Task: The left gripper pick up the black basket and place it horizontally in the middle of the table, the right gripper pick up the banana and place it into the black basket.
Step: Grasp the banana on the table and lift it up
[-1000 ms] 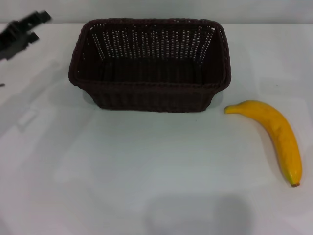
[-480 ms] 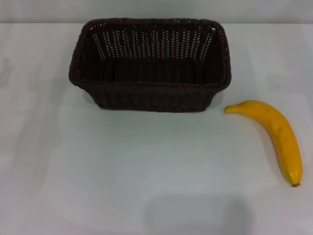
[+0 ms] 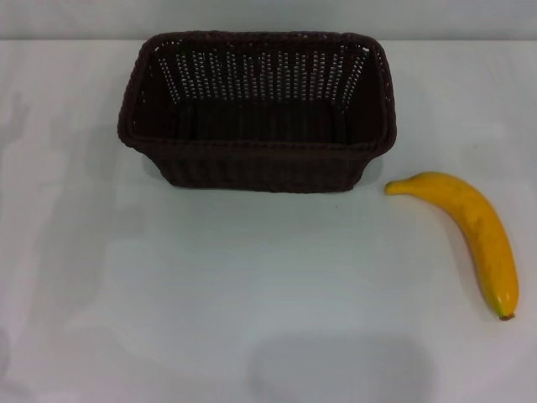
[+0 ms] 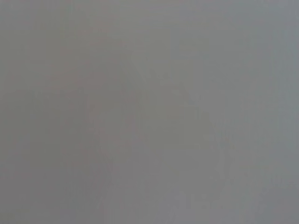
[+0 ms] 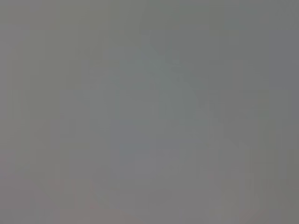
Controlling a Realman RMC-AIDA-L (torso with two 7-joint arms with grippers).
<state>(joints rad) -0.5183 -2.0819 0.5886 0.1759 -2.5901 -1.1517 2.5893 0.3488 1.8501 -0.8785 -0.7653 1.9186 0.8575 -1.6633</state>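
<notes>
Next, my right gripper will go to the banana and close on its curved middle point(image 3: 472, 210), between the stem end and the other end.
The black basket point(image 3: 257, 109) stands upright on the white table point(image 3: 210, 285) at the back middle, its long side across the view, and it holds nothing. The banana point(image 3: 471, 230) lies on the table to the right of the basket and nearer the front, its stem end pointing toward the basket's right front corner. The two do not touch. Neither gripper shows in the head view. Both wrist views show only plain grey.
A grey wall band runs along the table's far edge point(image 3: 268, 39). Faint shadows lie on the table at the left side and at the front middle.
The left gripper, seen at the far left back corner one second ago, has left the view. The basket and the banana have not moved.
</notes>
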